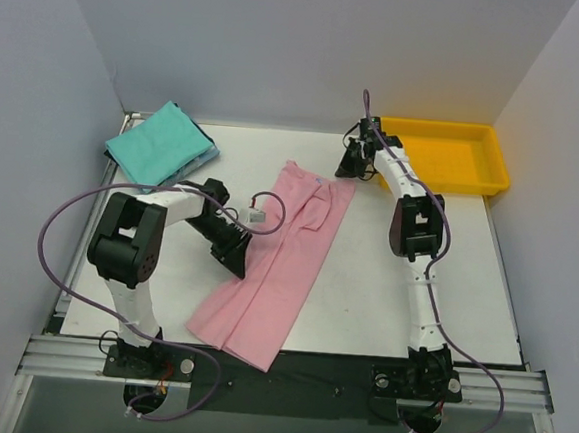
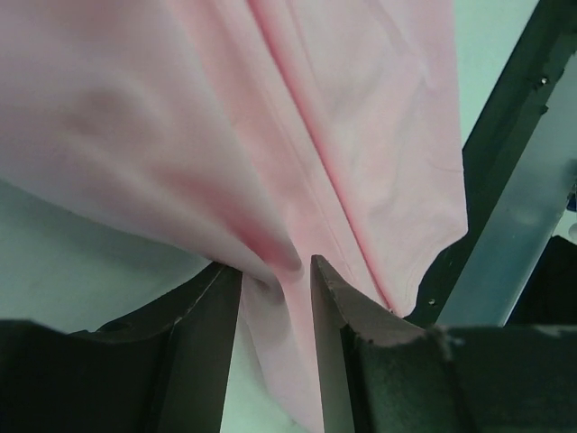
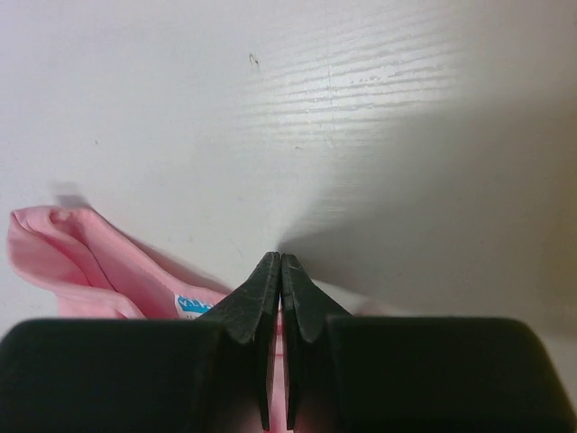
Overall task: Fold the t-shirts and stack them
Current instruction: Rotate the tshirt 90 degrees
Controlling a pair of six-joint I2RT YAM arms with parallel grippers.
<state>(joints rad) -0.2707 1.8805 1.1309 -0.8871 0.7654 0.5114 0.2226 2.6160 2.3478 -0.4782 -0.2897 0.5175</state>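
The pink t-shirt lies slanted, hem over the near edge, so the right gripper will regrip the t-shirt's far corner (image 1: 346, 184) and straighten it before folding.
A light pink t-shirt (image 1: 278, 261), folded into a long strip, lies slanted across the table's middle. My left gripper (image 1: 238, 263) is at the strip's left edge. In the left wrist view a bunched fold of the pink t-shirt (image 2: 315, 135) runs between the two fingers of that gripper (image 2: 275, 271), and creases run into the pinch. My right gripper (image 1: 346, 169) is at the strip's far right corner. In the right wrist view it (image 3: 280, 257) is shut, with pink cloth (image 3: 81, 253) showing in the slit and beside it. A teal-green t-shirt (image 1: 160, 141) lies folded at the back left on a blue t-shirt's edge (image 1: 211, 156).
A yellow plastic tray (image 1: 493, 177) stands at the back right, just beyond my right gripper. White walls close in the back and both sides. A metal rail (image 1: 288, 369) runs along the near edge by the arm bases.
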